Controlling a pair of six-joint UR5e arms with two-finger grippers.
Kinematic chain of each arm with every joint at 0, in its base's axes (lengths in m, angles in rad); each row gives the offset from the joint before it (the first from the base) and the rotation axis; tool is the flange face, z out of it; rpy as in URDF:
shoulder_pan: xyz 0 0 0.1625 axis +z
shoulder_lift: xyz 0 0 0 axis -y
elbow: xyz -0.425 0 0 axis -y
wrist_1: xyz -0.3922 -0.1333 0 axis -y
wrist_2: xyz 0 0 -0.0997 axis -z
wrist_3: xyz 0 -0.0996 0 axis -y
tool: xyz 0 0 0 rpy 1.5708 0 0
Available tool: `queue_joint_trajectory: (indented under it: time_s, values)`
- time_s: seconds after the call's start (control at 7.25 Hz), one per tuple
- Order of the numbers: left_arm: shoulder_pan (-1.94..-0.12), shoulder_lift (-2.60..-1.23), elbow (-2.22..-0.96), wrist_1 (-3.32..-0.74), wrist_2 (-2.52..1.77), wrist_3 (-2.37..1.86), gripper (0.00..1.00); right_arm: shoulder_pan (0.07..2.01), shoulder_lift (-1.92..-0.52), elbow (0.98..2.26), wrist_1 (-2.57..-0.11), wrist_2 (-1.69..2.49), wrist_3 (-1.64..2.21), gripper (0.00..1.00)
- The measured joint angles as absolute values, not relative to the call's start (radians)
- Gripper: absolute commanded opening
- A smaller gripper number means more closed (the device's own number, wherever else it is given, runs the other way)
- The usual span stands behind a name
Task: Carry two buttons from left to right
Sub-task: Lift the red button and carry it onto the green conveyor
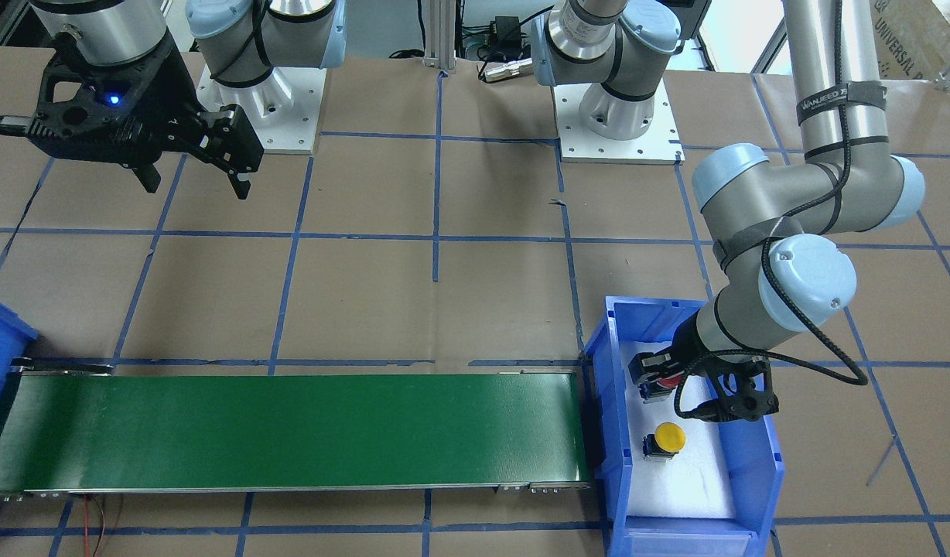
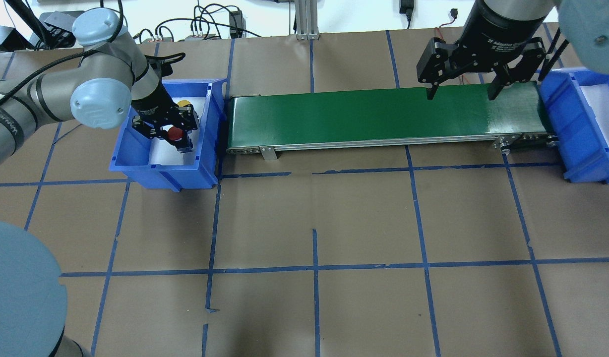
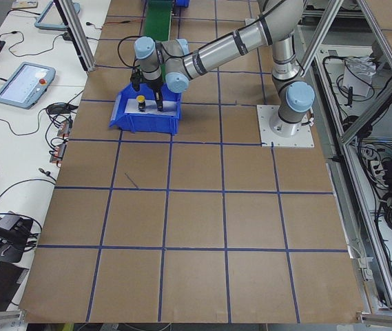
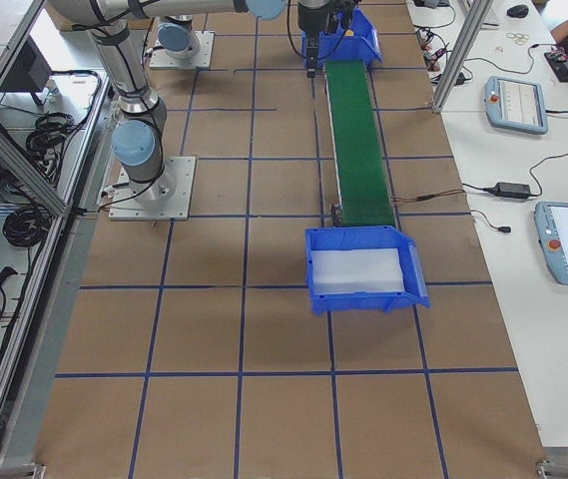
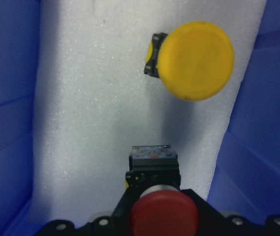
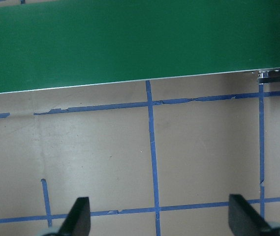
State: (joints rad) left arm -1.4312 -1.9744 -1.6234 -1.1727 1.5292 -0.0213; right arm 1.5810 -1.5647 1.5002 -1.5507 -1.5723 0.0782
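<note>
The robot's left gripper will set the red button down on the green conveyor belt's end [image 1: 541, 427] beside the yellow button's bin.
The red button [image 5: 164, 216] is between the fingers of my left gripper [image 2: 175, 137], which is shut on it inside the left blue bin [image 2: 160, 173]. Its square base [image 5: 153, 160] hangs just over the white foam. The yellow button [image 5: 194, 59] stands free on the foam beside it, also seen as a yellow cap [image 1: 669, 436] in the front view. My right gripper [image 2: 460, 91] hangs open and empty near the right end of the green conveyor belt [image 2: 384, 116], its fingertips [image 6: 80, 219] over the brown table just off the belt's edge.
A second blue bin [image 2: 577, 124] with a white foam liner sits at the belt's right end. The conveyor runs between the two bins. Blue tape lines cross the brown table [image 2: 314, 213]. Both arm bases [image 1: 614, 116] are bolted at the table's back.
</note>
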Motion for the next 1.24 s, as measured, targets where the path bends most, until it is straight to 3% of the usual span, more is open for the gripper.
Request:
queue_joint_trajectory:
  time_s: [0.69,1.24]
  values:
    - [-1.476,-1.877,-1.422,-1.46,1.531,-0.012,0.3,1.582,-1.565,1.5,-1.549,-1.574,0.078,1.0]
    - [-1.627,-1.937,-1.384,-1.413,1.496,-0.03,0.31,1.584,-1.566,1.5,-1.549,-1.588,0.078,1.0]
